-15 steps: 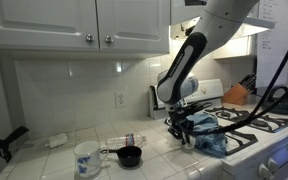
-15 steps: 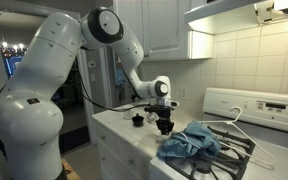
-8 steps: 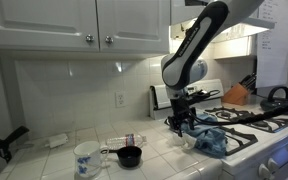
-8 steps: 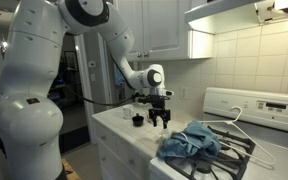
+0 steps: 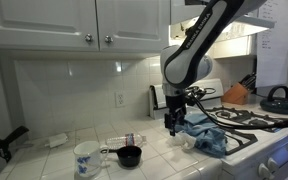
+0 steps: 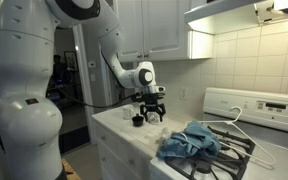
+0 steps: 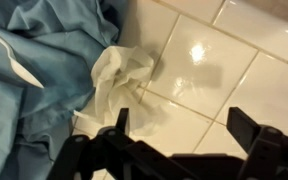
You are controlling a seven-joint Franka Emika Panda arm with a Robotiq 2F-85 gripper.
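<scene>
My gripper moves to the neck [image 5: 141, 140] of the clear bottle next, at the end of the bottle toward the stove, and closes there.
My gripper [image 5: 174, 124] [image 6: 152, 114] hangs open a little above the white tiled counter [image 5: 154, 160], beside the stove. In the wrist view the gripper [image 7: 184, 125] shows two black fingers spread wide over bare tile with nothing between them. A crumpled white rag [image 7: 119, 75] lies on the tile just beyond the left finger, touching a blue cloth [image 7: 39, 60]. The blue cloth [image 5: 212, 138] [image 6: 189, 143] is heaped at the counter's edge and over the stove's near burner.
A white mug [image 5: 86, 157], a small black pan with a handle [image 5: 129, 156] [image 6: 137, 120] and a clear bottle lying on its side [image 5: 124, 140] sit on the counter. A white hanger [image 6: 239, 128] lies across the stove [image 5: 259, 125], a kettle [image 5: 277, 98] behind. Cabinets hang overhead.
The jaws have opened wide and the gripper has lifted and drawn back from the blue cloth toward the counter. The white rag now lies free on the tile.
</scene>
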